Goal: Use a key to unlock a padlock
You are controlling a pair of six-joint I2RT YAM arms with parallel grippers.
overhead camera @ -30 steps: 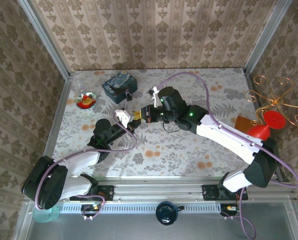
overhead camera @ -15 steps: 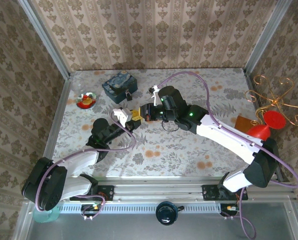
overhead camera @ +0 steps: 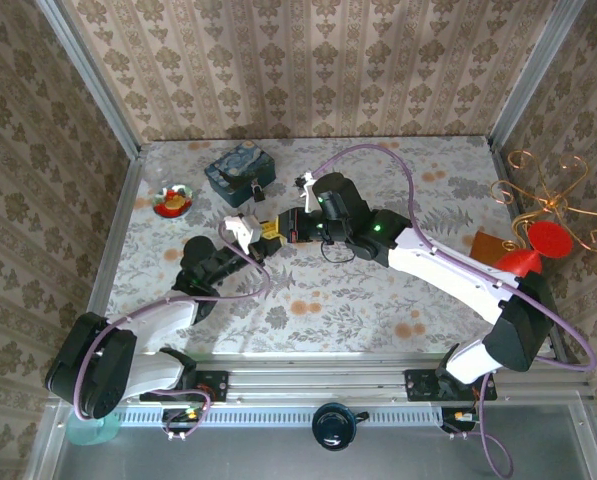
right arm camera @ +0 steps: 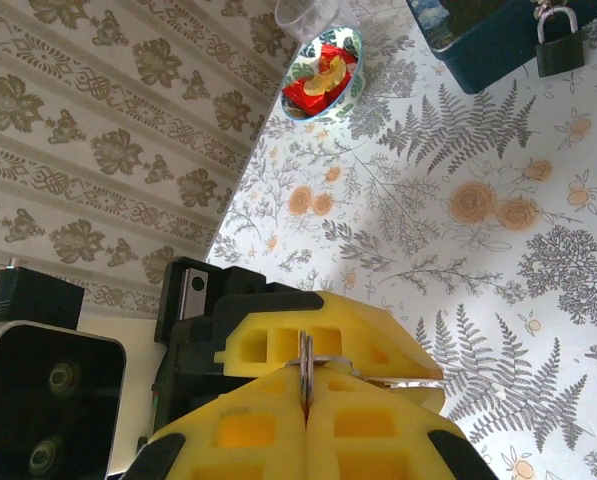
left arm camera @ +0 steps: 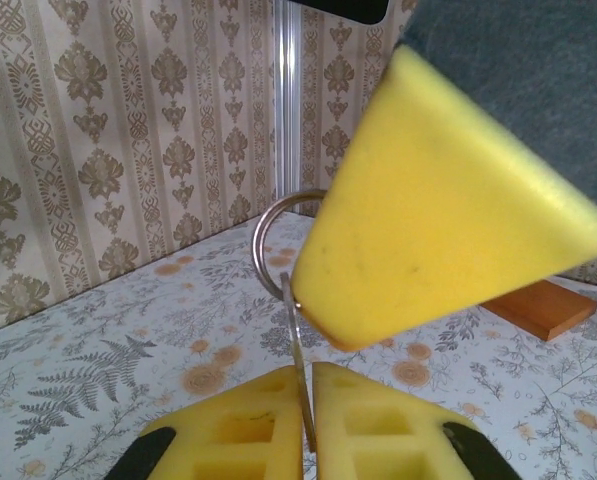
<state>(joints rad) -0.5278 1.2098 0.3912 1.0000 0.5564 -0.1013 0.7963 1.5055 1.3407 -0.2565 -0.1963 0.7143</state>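
Note:
Next, my right gripper opens and takes the key's head [left arm camera: 288, 292], because it holds only the wire ring while my left gripper covers the key's blade.
The small metal key [left arm camera: 296, 340] stands edge-on between the yellow pads of my left gripper [left arm camera: 306, 378], which is shut on its blade. Its wire ring [left arm camera: 263, 235] runs behind one yellow finger [left arm camera: 448, 210] of the right gripper. In the right wrist view my right gripper [right arm camera: 306, 388] is shut on that ring [right arm camera: 304, 362], nose to nose with the left fingers [right arm camera: 368, 335]. From above, both grippers [overhead camera: 258, 238] [overhead camera: 280, 230] meet mid-table and hide the key. The dark padlock [right arm camera: 558, 45] [overhead camera: 256, 188] hangs shut on the blue swirl-painted box [overhead camera: 236, 170], beyond the grippers.
A small bowl [overhead camera: 173, 200] with red contents sits left of the box. At the right edge are a brown wooden block [overhead camera: 488, 245], a red funnel [overhead camera: 533, 258] and a gold wire stand [overhead camera: 558, 195]. Patterned walls close in three sides.
The two grippers have shifted slightly left together. Both stay joined at the key; the padlock and box have not moved.

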